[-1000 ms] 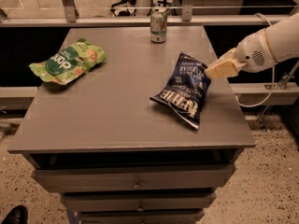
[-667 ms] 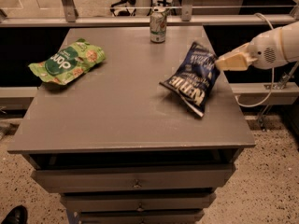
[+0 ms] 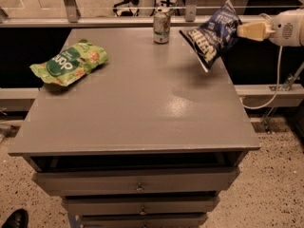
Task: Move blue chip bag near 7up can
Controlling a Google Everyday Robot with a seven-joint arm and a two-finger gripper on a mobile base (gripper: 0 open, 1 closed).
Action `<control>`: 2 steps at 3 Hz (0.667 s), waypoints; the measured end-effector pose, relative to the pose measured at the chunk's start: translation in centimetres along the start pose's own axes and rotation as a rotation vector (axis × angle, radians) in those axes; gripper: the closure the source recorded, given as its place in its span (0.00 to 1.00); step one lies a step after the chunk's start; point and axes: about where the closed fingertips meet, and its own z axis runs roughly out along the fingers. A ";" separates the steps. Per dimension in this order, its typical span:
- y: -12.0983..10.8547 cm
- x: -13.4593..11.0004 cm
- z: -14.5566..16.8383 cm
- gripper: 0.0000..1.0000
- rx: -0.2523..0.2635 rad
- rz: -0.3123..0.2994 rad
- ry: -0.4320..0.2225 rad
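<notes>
The blue chip bag will leave my gripper on the far tabletop [image 3: 187,40], where I should set it down close beside the 7up can, on the side of the cable.
The blue chip bag [image 3: 212,34], dark navy with white lettering, hangs in the air above the table's far right side. My gripper [image 3: 241,30] comes in from the right edge and is shut on the bag's upper right corner. The 7up can [image 3: 161,26], silver and green, stands upright at the table's far edge, a little left of the bag. The bag's lower tip is lifted off the tabletop.
A light green snack bag [image 3: 70,62] lies at the table's left side. The grey table [image 3: 137,108] has drawers in its front. A rail runs behind the table's far edge. A cable hangs at the right, and a shoe [image 3: 14,218] shows bottom left.
My gripper has lifted the blue chip bag off the table and carried it up and toward the far edge, closer to the can. The can and the green bag have not moved.
</notes>
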 end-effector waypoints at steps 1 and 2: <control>-2.6 -2.0 1.4 1.00 0.044 0.026 -0.031; -4.4 -2.7 4.2 1.00 0.064 0.022 0.006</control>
